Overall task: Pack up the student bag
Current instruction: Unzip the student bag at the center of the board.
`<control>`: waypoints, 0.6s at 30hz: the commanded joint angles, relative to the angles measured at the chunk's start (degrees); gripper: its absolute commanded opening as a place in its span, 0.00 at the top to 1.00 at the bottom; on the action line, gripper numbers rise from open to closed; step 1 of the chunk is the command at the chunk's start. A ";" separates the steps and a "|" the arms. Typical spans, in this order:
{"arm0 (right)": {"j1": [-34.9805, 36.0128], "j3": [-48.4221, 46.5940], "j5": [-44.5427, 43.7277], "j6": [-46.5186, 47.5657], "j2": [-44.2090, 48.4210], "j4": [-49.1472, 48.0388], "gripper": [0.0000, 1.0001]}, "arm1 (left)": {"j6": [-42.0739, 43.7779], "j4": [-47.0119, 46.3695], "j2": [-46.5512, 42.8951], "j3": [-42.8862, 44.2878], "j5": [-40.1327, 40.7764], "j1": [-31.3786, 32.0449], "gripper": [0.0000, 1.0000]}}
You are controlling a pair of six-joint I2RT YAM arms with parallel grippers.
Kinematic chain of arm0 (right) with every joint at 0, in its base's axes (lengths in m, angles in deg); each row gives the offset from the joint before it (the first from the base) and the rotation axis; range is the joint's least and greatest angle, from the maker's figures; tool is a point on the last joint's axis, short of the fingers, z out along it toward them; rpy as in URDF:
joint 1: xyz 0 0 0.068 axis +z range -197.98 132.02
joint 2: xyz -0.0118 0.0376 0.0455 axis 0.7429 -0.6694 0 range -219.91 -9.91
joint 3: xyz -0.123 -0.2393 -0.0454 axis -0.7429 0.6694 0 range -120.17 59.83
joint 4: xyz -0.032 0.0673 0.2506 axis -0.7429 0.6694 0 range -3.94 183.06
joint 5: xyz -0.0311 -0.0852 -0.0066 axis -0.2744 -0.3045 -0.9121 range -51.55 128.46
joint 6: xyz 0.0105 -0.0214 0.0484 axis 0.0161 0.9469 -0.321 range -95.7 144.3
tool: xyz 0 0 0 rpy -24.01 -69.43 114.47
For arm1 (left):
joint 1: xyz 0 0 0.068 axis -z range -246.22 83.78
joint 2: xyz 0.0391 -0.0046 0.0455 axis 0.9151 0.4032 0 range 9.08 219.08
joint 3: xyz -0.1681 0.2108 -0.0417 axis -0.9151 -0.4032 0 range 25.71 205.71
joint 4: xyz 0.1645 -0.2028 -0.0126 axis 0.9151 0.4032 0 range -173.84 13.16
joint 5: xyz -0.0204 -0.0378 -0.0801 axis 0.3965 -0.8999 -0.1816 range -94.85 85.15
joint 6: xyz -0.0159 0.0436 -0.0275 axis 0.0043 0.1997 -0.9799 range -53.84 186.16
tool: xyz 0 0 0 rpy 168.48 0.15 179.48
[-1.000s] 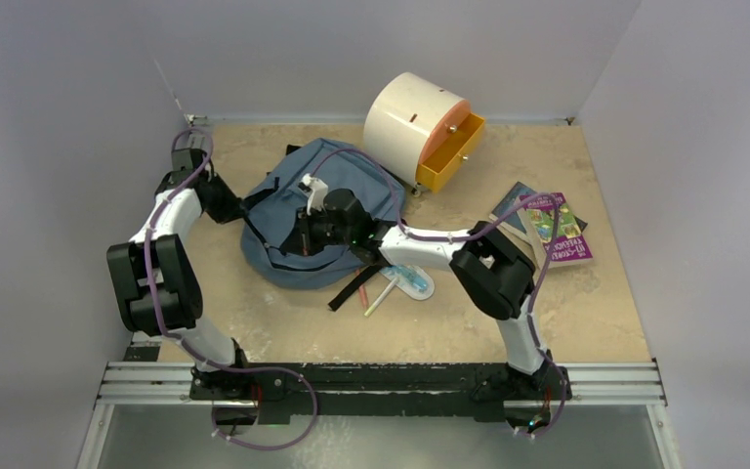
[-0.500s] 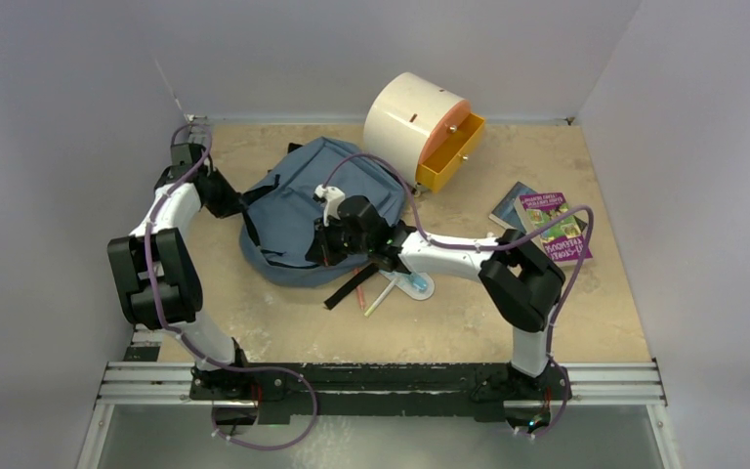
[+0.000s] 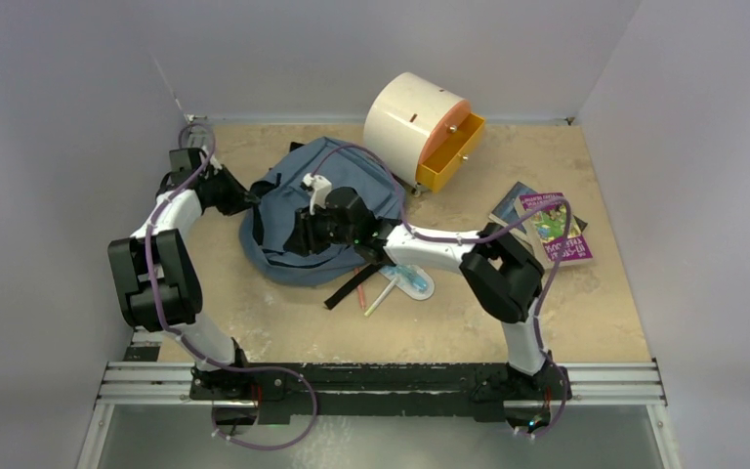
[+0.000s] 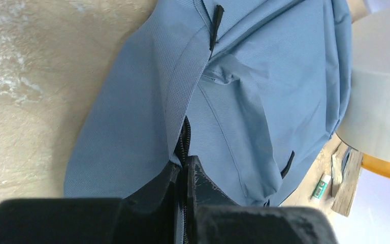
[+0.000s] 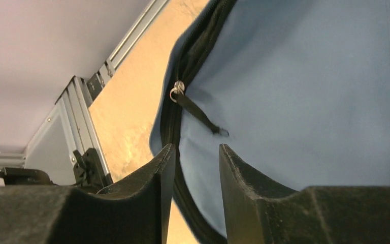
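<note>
The bag's edge is held by my left gripper away from the zipper pull, so that gripper should hold it close behind the pull before my right gripper takes its black tab (image 5: 198, 114).
The slate-blue student bag (image 3: 337, 181) lies flat on the table, left of centre. My left gripper (image 3: 250, 202) is at its left edge. In the left wrist view it (image 4: 185, 163) is shut on the bag's (image 4: 244, 91) black zipper edge. My right gripper (image 3: 300, 238) hovers over the bag's near side. In the right wrist view it (image 5: 197, 152) is open, with blue bag fabric (image 5: 310, 91) and the dark zipper line showing behind the gap. A zipper pull (image 5: 176, 90) with a black tab lies just beyond the fingertips.
A cream cylindrical cabinet (image 3: 412, 119) with an open orange drawer (image 3: 452, 151) stands behind the bag. Books (image 3: 552, 227) lie at the right. Pens (image 3: 379, 298), a small white item (image 3: 413, 283) and a black strap (image 3: 350, 288) lie just near of the bag.
My right gripper moved right over the bag half a second ago, then came back left over the bag's near side. The bag's left edge shifted slightly in my left gripper.
</note>
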 commanded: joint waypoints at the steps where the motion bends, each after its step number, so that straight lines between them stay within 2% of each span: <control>1: -0.45 -6.08 2.75 -0.77 -3.34 -3.29 0.59 | 1.32 -3.10 -1.99 1.90 -5.75 -0.15 0.91; 4: -0.58 -6.83 2.57 -1.05 -3.81 -3.38 0.59 | 1.12 2.07 -3.17 2.96 1.64 -0.19 0.68; 8: -0.65 -5.80 2.06 -1.09 -2.99 -4.06 0.58 | 0.17 8.36 -6.29 3.30 10.84 -0.16 0.47; 11: -0.62 -4.87 2.13 -1.05 -2.55 -4.49 0.57 | -0.07 10.83 -9.48 2.13 13.06 -0.15 0.43; 18: -0.73 -3.40 2.84 -1.09 -1.85 -5.33 0.53 | -0.22 13.51 -16.80 -4.21 12.25 0.52 0.42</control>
